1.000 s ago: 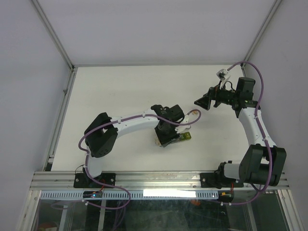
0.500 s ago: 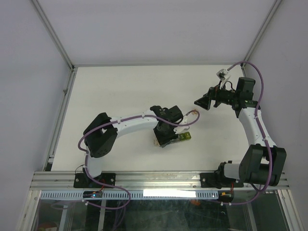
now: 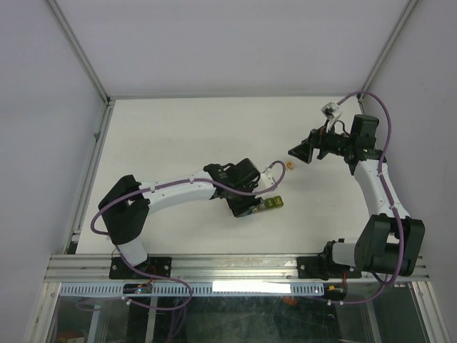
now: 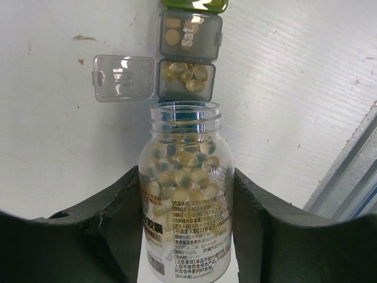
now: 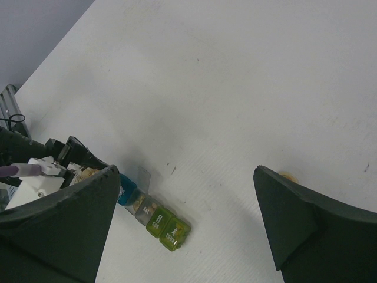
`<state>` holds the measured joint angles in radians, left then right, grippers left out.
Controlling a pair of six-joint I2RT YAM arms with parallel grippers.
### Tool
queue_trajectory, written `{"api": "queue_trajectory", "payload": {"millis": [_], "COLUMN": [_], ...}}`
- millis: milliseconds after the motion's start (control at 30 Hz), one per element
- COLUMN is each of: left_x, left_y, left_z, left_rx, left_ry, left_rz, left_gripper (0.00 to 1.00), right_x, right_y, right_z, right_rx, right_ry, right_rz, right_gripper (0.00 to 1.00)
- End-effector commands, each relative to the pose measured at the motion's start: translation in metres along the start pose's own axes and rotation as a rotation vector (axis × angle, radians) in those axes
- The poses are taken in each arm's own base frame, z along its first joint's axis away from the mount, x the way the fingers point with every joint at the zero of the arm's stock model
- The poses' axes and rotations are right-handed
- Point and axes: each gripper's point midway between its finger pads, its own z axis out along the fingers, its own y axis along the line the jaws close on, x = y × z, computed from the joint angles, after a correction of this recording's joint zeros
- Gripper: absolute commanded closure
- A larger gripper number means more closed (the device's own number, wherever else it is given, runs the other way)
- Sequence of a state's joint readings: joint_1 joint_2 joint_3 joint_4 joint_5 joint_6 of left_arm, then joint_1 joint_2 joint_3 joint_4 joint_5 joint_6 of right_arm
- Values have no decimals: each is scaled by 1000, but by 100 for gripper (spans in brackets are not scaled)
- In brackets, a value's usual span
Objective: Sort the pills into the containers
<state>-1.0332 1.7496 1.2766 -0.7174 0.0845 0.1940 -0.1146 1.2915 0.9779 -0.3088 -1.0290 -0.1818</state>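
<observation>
The robot's right gripper should close on the sides [image 3: 290, 165] [image 5: 288, 176] of the small round orange-tinted thing, which lies on the white table between the two grippers.
My left gripper [image 4: 187, 174] is shut on a clear, uncapped pill bottle [image 4: 185, 236], lying with its mouth right at the organiser. The bottle holds many yellow-tan pills [image 4: 187, 159]. The containers [image 4: 188, 36] are a strip of joined cells. One clear cell has its lid [image 4: 123, 78] flipped open and holds several pills [image 4: 187, 73]. The neighbouring "Sat" cell is shut with pills inside. In the top view my left gripper [image 3: 245, 202] covers only the left end of the strip [image 3: 274, 203]. My right gripper [image 3: 300, 152] hangs open and empty above the table, far from the strip [image 5: 158, 217].
A small round orange-tinted thing [image 3: 290, 166] lies on the white table [image 3: 178, 136] between the two grippers; in the right wrist view it [image 5: 287, 175] peeks out behind a finger. A metal rail [image 3: 235, 268] runs along the near edge.
My left arm has stretched out lower, its elbow swinging left and down, and the gripper with the bottle has shifted slightly left. The small orange thing now shows. The right arm has not moved.
</observation>
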Motion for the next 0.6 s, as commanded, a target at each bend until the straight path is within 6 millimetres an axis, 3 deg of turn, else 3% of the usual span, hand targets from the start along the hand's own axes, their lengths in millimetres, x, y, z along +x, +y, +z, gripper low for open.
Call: {"api": "queue_trajectory", "payload": {"millis": [0, 300, 433, 567], "left_x": [-38, -72, -96, -96], "left_y": [-3, -10, -20, -27], "left_z": [-14, -53, -94, -125], "left_rx": [4, -8, -10, -12], "left_ry": [-210, -585, -912, -1133], "left_rz": [15, 72, 159, 206], "left_gripper": [100, 100, 100, 100], "right_x": [-22, -18, -16, -11], "right_y": [0, 7, 9, 4], "right_z": [-5, -5, -6, -9], "right_rx": [15, -27, -32, 4], "right_ry": [-49, -79, -95, -105], "right_rz": [-74, -176, -257, -424], "right_gripper": [1, 0, 0, 0]}}
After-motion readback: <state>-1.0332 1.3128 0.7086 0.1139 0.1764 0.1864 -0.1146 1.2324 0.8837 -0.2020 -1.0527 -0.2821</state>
